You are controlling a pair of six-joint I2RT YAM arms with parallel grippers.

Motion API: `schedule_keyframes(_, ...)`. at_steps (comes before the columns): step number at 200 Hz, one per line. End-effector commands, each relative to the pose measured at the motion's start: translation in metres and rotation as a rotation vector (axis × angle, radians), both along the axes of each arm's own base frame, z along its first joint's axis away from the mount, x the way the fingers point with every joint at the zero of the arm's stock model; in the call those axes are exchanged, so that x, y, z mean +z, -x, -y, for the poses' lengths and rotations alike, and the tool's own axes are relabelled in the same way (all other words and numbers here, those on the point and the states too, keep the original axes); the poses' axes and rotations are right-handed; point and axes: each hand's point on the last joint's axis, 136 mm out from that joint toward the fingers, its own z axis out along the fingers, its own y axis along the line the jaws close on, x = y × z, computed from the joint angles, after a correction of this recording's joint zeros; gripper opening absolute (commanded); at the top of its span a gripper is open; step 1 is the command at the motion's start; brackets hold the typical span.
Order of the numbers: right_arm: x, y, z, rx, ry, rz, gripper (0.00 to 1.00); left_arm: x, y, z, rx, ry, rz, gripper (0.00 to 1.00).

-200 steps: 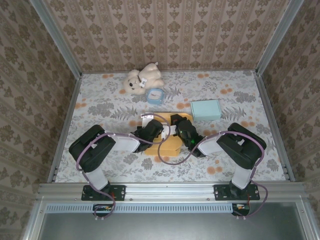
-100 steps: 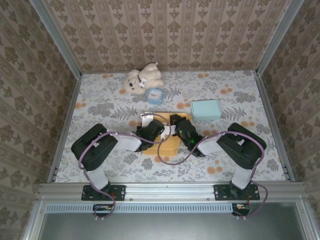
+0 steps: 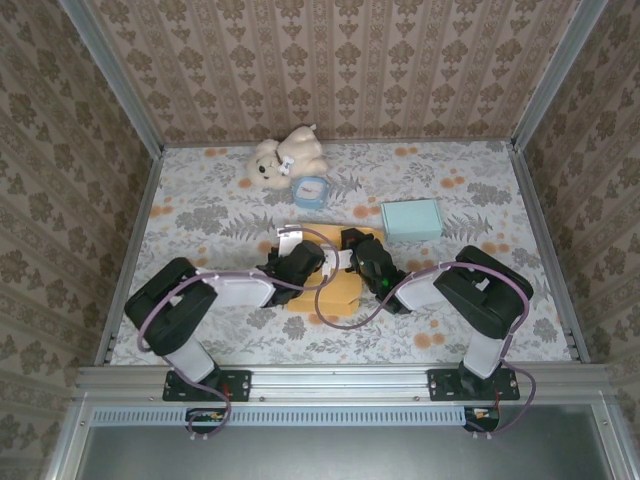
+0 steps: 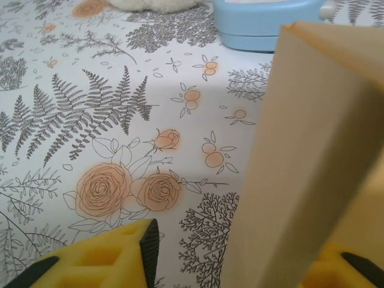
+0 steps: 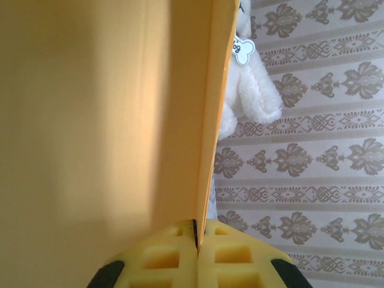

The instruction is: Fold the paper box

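The paper box's tan flap is standing loose and off-centre in my open left gripper, so that gripper should move over and pinch the flap near its far corner [image 4: 291, 30].
The yellow paper box [image 3: 338, 290] lies in the middle of the flowered table, between the two arms. My left gripper [image 3: 299, 259] is at its left side. In the left wrist view the left gripper [image 4: 240, 264] is open, with a raised tan flap of the box [image 4: 312, 150] standing between the fingers [image 4: 129, 252] and a gap to the left one. My right gripper [image 3: 358, 256] is at the box's right side. Seen from the right wrist, the right gripper [image 5: 197, 231] is shut on the thin edge of a yellow box wall [image 5: 102, 120].
A white toy dog [image 3: 283, 158] lies at the back, with a small blue clock [image 3: 311, 190] just in front of it. A pale blue box [image 3: 411, 219] sits right of the paper box. Patterned walls close in the table on three sides.
My left gripper has opened and let go of the box flap, and the left arm's elbow has swung outward to the left. The right arm has not moved.
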Motion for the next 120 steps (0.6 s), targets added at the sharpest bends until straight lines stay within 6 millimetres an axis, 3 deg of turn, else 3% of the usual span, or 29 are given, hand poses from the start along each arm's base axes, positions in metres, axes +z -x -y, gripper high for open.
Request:
schedule_keyframes(1, -0.057, 0.009, 0.041, -0.109, 0.173, -0.156, 0.0, 0.019, 0.004, -0.013, -0.003, 0.012, 0.029, 0.49)
schedule_keyframes(30, -0.056, 0.008, 0.042, -0.116, 0.173, -0.153, 0.0, 0.033, 0.009, -0.006, -0.061, 0.062, 0.032, 0.59)
schedule_keyframes(78, -0.052, 0.01, 0.04, -0.111, 0.162, -0.148, 0.0, 0.035, 0.005, -0.002, -0.102, 0.074, 0.024, 0.6)
schedule_keyframes(120, -0.052, 0.009, 0.04, -0.11, 0.163, -0.148, 0.0, 0.034, 0.009, 0.022, -0.207, 0.147, 0.021, 0.59)
